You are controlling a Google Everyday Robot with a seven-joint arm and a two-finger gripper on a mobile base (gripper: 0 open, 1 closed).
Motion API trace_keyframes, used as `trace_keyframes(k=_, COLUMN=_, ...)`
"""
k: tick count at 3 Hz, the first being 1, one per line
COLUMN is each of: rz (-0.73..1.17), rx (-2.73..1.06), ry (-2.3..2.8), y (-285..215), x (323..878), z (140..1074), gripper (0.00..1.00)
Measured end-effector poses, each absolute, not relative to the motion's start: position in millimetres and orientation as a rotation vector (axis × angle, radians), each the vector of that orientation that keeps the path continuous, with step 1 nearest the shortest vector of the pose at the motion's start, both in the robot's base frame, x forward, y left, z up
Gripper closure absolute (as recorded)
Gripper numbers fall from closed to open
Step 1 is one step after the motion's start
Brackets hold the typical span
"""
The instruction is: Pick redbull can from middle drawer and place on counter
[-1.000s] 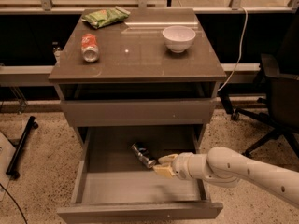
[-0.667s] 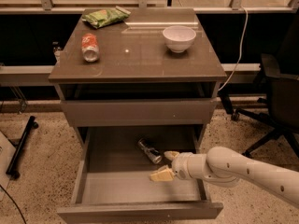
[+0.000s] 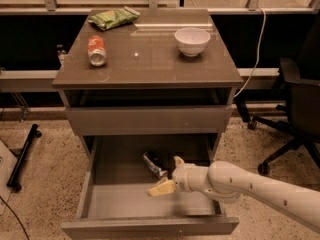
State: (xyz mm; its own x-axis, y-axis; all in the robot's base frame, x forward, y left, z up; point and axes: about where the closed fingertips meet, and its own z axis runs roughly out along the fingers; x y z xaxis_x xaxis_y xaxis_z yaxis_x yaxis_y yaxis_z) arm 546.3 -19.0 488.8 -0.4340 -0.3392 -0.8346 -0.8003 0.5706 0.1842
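The robot's gripper will next grab the near end point(image 3: 159, 172) of the redbull can, leaving free the end towards the drawer's back.
The redbull can point(image 3: 153, 164) lies on its side, tilted, on the floor of the open middle drawer point(image 3: 150, 227), towards the back centre. My gripper point(image 3: 169, 175) reaches into the drawer from the right, its white arm crossing the drawer's right front corner. The fingers are spread open: a cream fingertip point(image 3: 160, 188) is below and in front of the can, and the other sits just right of the can. The can is not held. The glossy brown counter point(image 3: 150, 59) is above.
On the counter are a red soda can point(image 3: 96, 50) lying at the left, a white bowl point(image 3: 192, 41) at the right and a green bag point(image 3: 113, 18) at the back. The shut upper drawer front point(image 3: 147, 120) overhangs the open drawer. An office chair point(image 3: 300, 114) stands to the right.
The gripper has shifted a little left inside the drawer and its lower finger now reaches further forward-left beside the can. The can stays on the drawer floor.
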Motion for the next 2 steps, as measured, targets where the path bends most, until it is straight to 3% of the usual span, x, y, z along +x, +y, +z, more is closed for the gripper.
trace_keyframes(k=2, rz=0.715, rx=-0.831, ry=1.974, y=25.1, x=591.6, z=458.7, gripper=0.00)
